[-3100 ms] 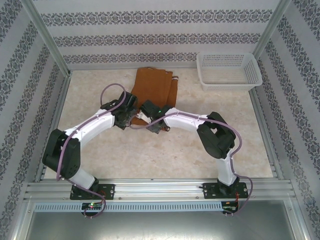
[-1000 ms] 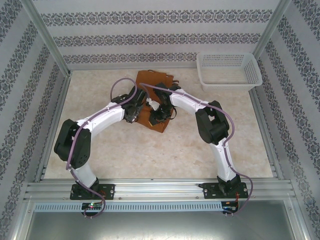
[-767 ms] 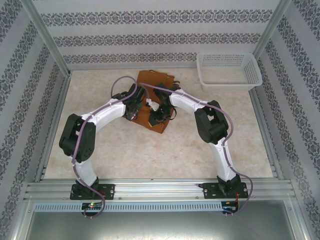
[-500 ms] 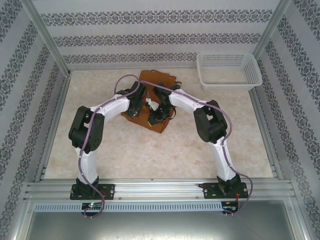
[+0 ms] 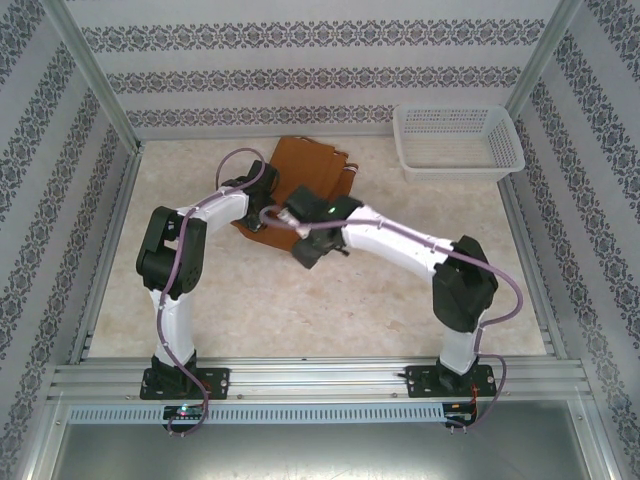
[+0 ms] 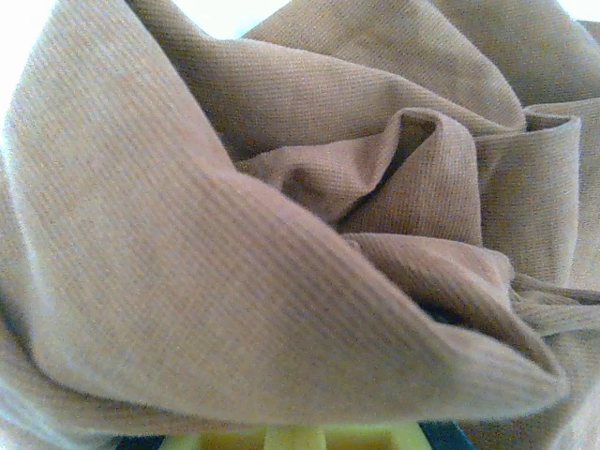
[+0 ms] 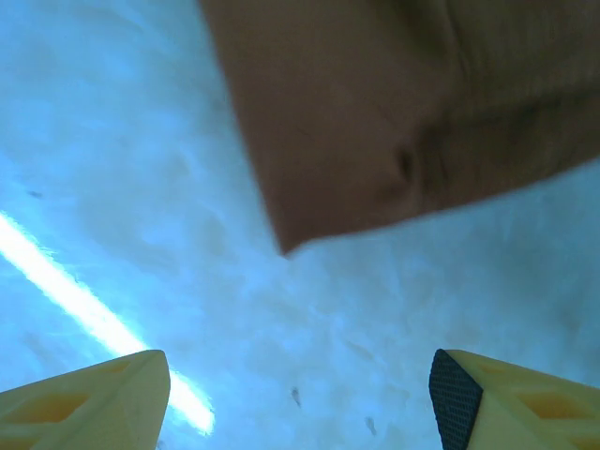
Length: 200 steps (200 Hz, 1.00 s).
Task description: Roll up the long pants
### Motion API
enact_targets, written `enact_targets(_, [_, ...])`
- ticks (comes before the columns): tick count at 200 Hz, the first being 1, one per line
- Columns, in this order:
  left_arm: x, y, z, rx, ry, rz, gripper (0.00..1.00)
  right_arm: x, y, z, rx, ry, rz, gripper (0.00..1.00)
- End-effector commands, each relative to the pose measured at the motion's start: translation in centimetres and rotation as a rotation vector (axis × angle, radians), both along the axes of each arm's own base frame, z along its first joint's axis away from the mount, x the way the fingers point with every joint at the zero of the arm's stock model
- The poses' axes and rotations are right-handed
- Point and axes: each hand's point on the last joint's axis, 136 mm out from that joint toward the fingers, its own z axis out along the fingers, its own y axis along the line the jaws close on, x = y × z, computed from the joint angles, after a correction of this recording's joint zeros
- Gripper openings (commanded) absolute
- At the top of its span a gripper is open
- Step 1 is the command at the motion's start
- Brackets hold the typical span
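Observation:
Next, my right gripper moves in and pinches the near edge [image 5: 276, 238] beside my left gripper, because the corner of the long pants lies beyond its open fingers.
The long pants [image 5: 312, 168] lie as a rust-brown folded bundle at the rear middle of the table. My left gripper [image 5: 256, 210] is at their near left edge, shut on the fabric. In the left wrist view bunched folds of the long pants [image 6: 281, 234] drape over its yellow fingers [image 6: 291, 437]. My right gripper [image 5: 303, 250] hovers just in front of the bundle's near edge. In the right wrist view the right gripper [image 7: 300, 403] is open wide over bare table, with nothing between the fingers, and a corner of the pants [image 7: 422, 112] lies beyond the tips.
A white mesh basket [image 5: 458, 142] stands at the rear right corner. Patterned walls and metal posts enclose the marbled table [image 5: 330, 310]. Both arms reach in from the near rail.
My right gripper has opened, let go of the pants and drawn back toward the near side. The left gripper stayed shut and shifted left along the fabric's edge.

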Motion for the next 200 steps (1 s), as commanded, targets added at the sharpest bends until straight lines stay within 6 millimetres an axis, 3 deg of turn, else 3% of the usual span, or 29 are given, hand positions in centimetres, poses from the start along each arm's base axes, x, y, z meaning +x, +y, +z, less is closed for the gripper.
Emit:
enact_targets(1, [-3.1,1.3,-4.0,0.007,0.143,0.016,0.00,1.6,0.9,-0.6,-0.197,-0.232,0.049,0.75])
enact_targets(42, [-3.6,0.9,-3.6,-0.011,0.142,-0.004,0.00,3.1,3.1,-5.0,-0.360,-0.338,0.138,0.79])
enact_targets(85, [-3.9,0.4,-2.8,-0.046,0.129,-0.012,0.00,6.1,4.3,-5.9,-0.424,-0.453,0.182,0.81])
enact_targets(119, [-4.3,-0.4,-2.2,-0.077,0.123,-0.029,0.00,9.9,5.1,-5.8,-0.499,-0.615,0.226,0.82])
enact_targets(136, [-4.6,-0.8,-2.0,-0.091,0.123,-0.037,0.00,11.2,4.9,-6.3,-0.504,-0.615,0.239,0.79])
enact_targets(161, [-5.2,-1.0,-1.7,-0.107,0.122,-0.039,0.00,12.3,3.3,-8.9,-0.476,-0.466,0.218,0.62])
enact_targets(174, [-5.5,-1.0,-1.5,-0.113,0.114,-0.038,0.00,12.1,2.2,-10.3,-0.454,-0.378,0.207,0.49])
enact_targets(181, [-5.5,-0.9,-1.2,-0.116,0.107,-0.036,0.00,12.0,1.8,-10.8,-0.438,-0.341,0.196,0.37])
enact_targets(186, [-5.7,-0.9,-1.0,-0.117,0.105,-0.037,0.00,11.8,1.5,-11.1,-0.423,-0.313,0.191,0.13])
enact_targets(190, [-5.7,-0.9,-0.9,-0.118,0.100,-0.036,0.00,11.6,1.3,-11.4,-0.412,-0.291,0.187,0.01])
enact_targets(200, [-5.7,-0.8,-0.3,-0.123,0.085,-0.034,0.00,11.3,0.9,-11.6,-0.388,-0.253,0.169,0.00])
